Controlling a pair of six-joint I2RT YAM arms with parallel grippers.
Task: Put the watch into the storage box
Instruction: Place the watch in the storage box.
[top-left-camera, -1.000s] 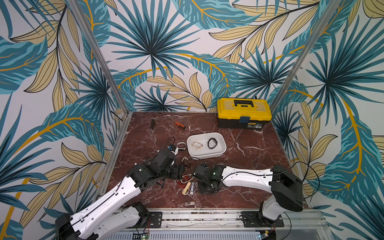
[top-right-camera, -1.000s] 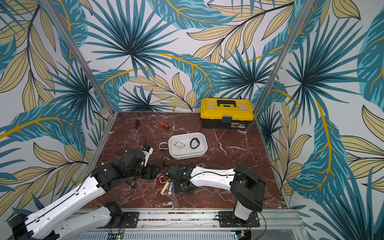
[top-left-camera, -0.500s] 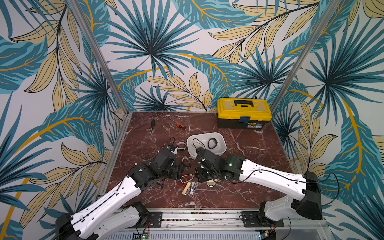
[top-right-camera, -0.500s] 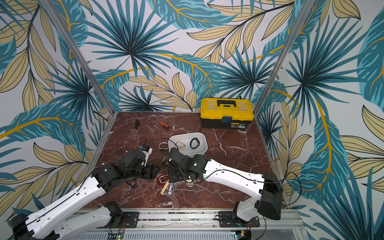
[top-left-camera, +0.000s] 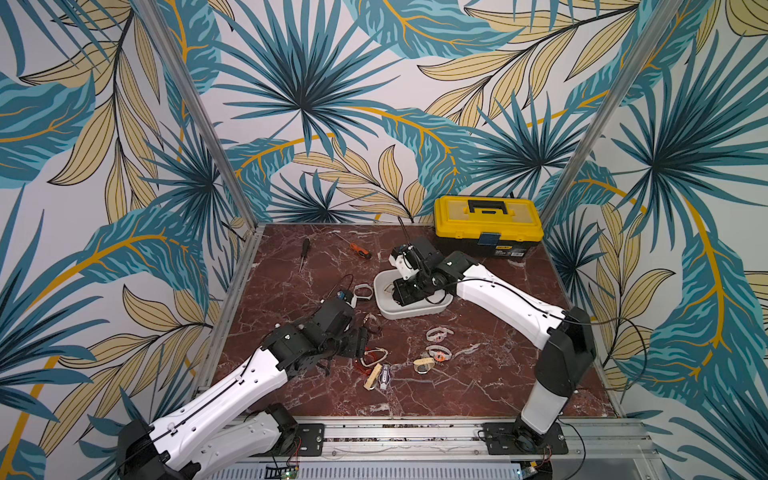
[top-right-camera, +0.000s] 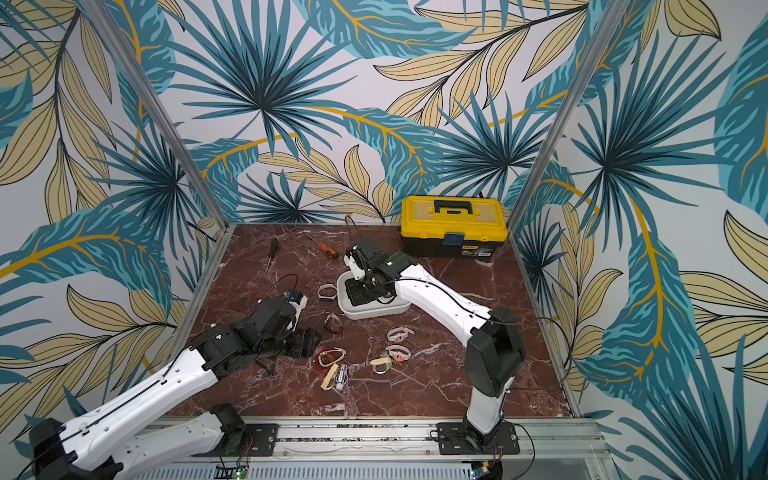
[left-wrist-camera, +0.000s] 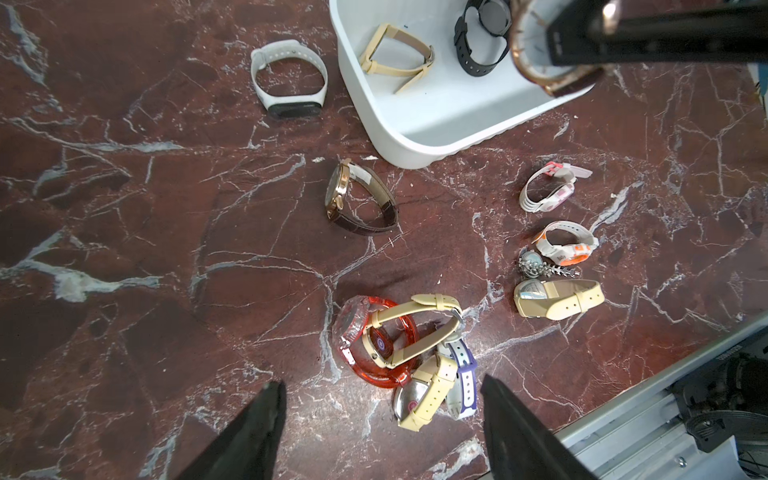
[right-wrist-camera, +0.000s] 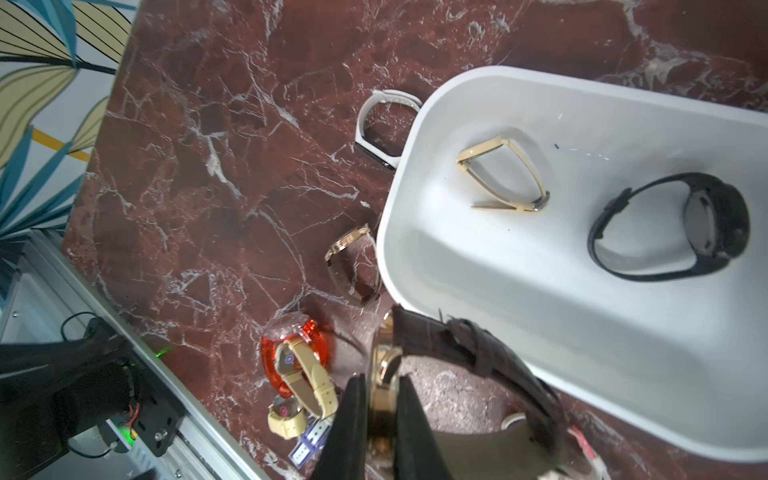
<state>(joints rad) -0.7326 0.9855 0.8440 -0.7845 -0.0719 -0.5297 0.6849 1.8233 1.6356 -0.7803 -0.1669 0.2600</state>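
Observation:
I need to next move my left gripper over to the strap of the beige watch (top-left-camera: 423, 366) (left-wrist-camera: 569, 301) next to the orange-white watch and close it there.
My right gripper (right-wrist-camera: 380, 384) is shut on the gold case of a watch (right-wrist-camera: 478, 353) with a dark brown strap. It hangs just above the near end of the white storage box (right-wrist-camera: 540, 316), seen in both top views (top-left-camera: 386, 309) (top-right-camera: 353, 311). A beige-strapped watch (right-wrist-camera: 505, 178) and a black watch (right-wrist-camera: 665, 232) lie inside the box. My left gripper (left-wrist-camera: 380, 386) stands open high above the table, next to a heap of an orange translucent watch (left-wrist-camera: 357, 332) and beige-strapped ones, touching none.
Loose watches lie on the marble: a white band (left-wrist-camera: 289, 79), a brown-strapped gold one (left-wrist-camera: 357, 199), a pink-white one (left-wrist-camera: 548, 187), an orange-white one (left-wrist-camera: 567, 243), a beige one (left-wrist-camera: 557, 299). A yellow toolbox (top-left-camera: 488, 224) and two screwdrivers (top-left-camera: 359, 251) sit at the back.
My right arm has lifted from the front middle of the table and swung back over the storage box, carrying the brown-strapped watch. The left arm has stayed put.

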